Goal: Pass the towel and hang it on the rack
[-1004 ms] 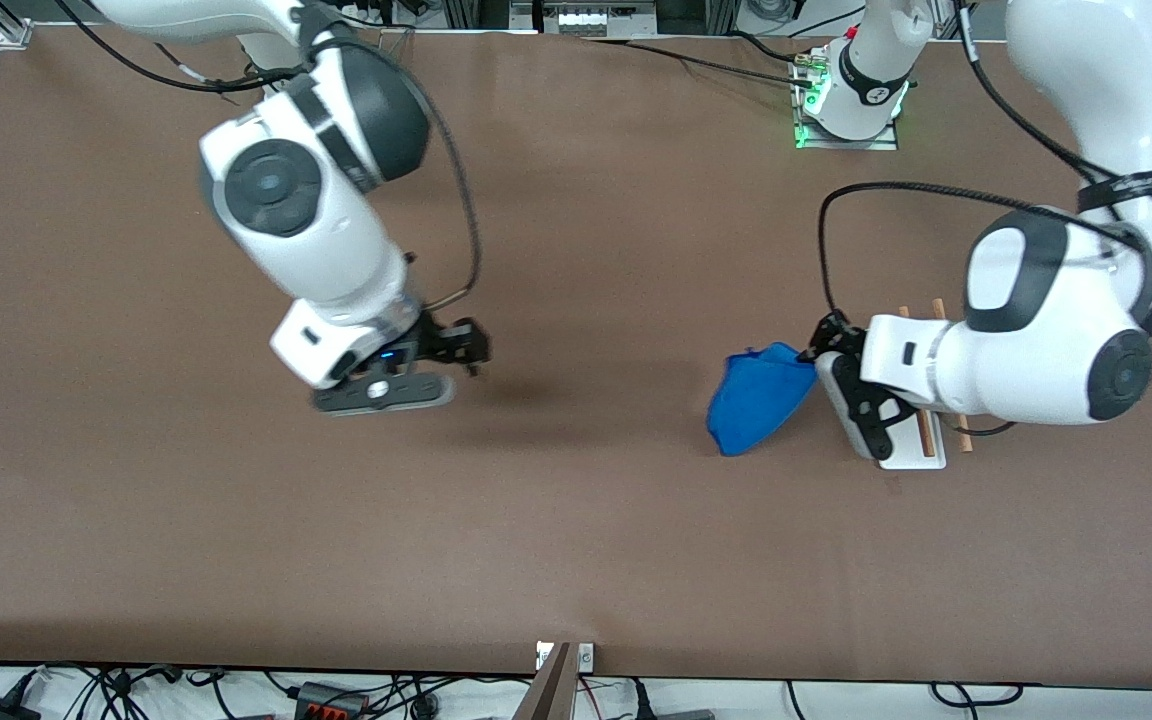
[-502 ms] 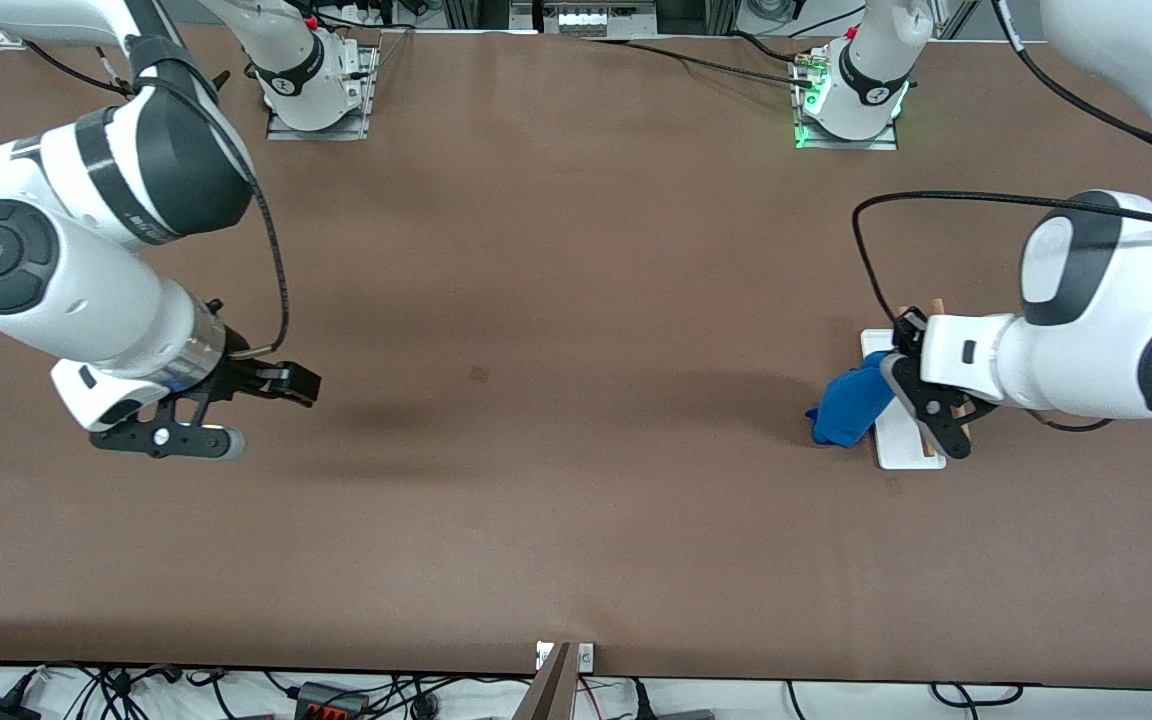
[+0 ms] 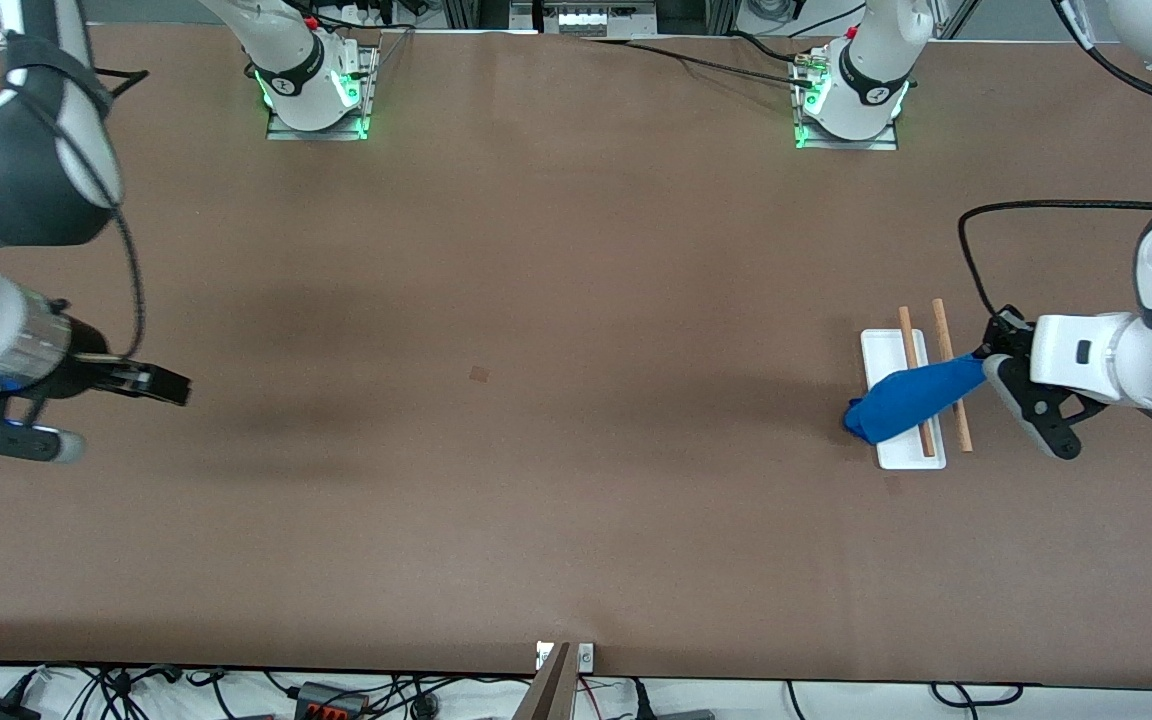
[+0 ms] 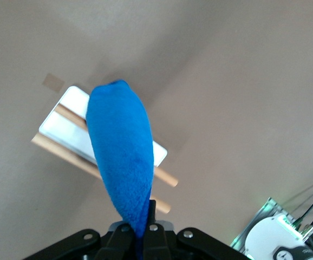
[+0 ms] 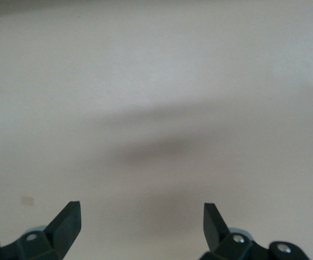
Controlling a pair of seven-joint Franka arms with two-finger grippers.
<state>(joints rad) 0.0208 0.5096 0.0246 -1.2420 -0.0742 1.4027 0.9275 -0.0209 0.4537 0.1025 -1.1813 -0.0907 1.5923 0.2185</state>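
Observation:
I should let go of the blue towel with my left gripper across both wooden rods (image 3: 941, 414) (image 4: 83, 142) above the white base of the rack.
The rack (image 3: 898, 452) stands toward the left arm's end of the table, with a white base and two wooden rods (image 3: 940, 318). My left gripper (image 3: 986, 364) is shut on one end of the blue towel (image 3: 908, 400) and is over the table beside the rack. The towel stretches across both rods, and its free end hangs past the base's edge. In the left wrist view the towel (image 4: 121, 146) runs from the left gripper (image 4: 140, 230) over the rods (image 4: 164, 176) and base (image 4: 70, 105). My right gripper (image 3: 171, 388) is open and empty over bare table at the right arm's end; it shows open in its wrist view (image 5: 141, 216).
A small brown tape mark (image 3: 479, 374) lies near the table's middle. The two arm bases (image 3: 311, 85) (image 3: 851, 95) stand along the edge farthest from the front camera. Cables lie beyond the edge nearest to the front camera (image 3: 336, 695).
My left gripper has carried the towel toward the left arm's end, drawing it over the rack's rods. My right arm has swung away toward its own end of the table.

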